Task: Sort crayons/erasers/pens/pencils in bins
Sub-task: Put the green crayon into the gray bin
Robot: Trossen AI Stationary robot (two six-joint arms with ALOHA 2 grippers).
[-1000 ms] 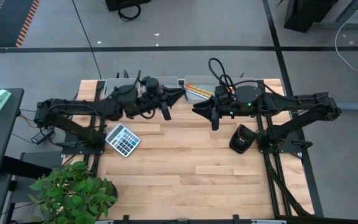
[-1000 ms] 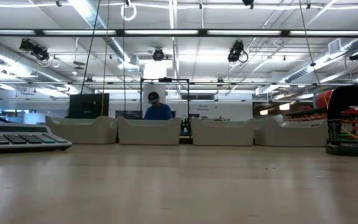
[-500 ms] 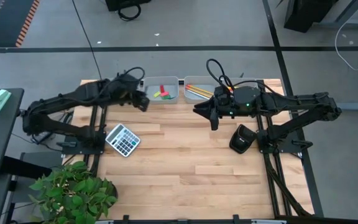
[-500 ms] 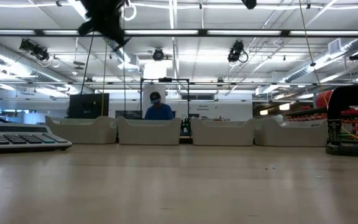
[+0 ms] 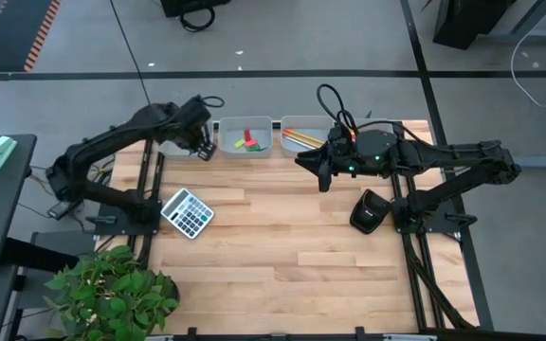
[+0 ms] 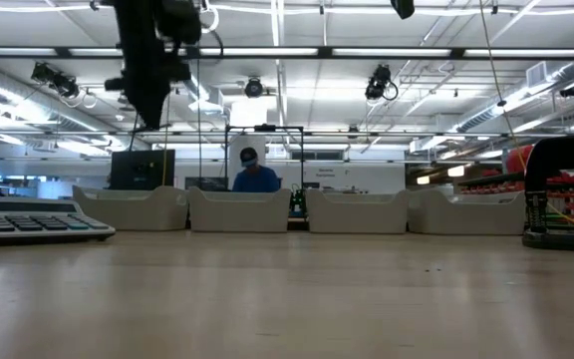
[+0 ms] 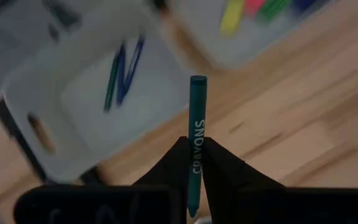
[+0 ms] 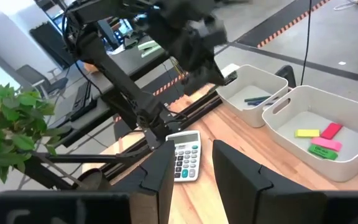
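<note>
My left gripper has the teal crayon. It will let go of it beside the blue stick in the light-grey bin (image 5: 200, 147) (image 7: 137, 88), toward the erasers.
My left gripper (image 7: 194, 146) is shut on a teal crayon (image 7: 197, 106) printed CRAYONS. It hangs above the leftmost light-grey bin (image 7: 86, 106), where two blue sticks and a green one lie. In the high view this gripper (image 5: 200, 142) is at the table's far left. The neighbouring bin (image 5: 246, 138) holds yellow, pink and green erasers (image 8: 319, 142). The bin after it (image 5: 300, 135) holds pencils (image 5: 299, 140). My right gripper (image 8: 191, 167) is open and holds nothing, hovering near the pencil bin (image 5: 317, 170). All four bins (image 6: 239, 209) stand along the far edge. My left gripper pinches the teal crayon between its two fingers at the lower half of the stick (image 7: 197, 142), with the fingers lying along it. The crayon is lifted clear, and its flat free end (image 7: 198, 81) sticks out past the fingertips over the bin's rim.
A grey calculator (image 5: 187, 212) lies at the table's left edge. A black device (image 5: 369, 211) sits at the right side. A potted plant (image 5: 112, 289) stands off the near left corner. A person (image 6: 252, 176) sits in the room beyond the bins.
My left gripper has swung from above the middle of the bin row toward the table's left, ending over the leftmost bin, still shut on the crayon. In the low view it has come down into sight. My right arm has stayed about where it was.
</note>
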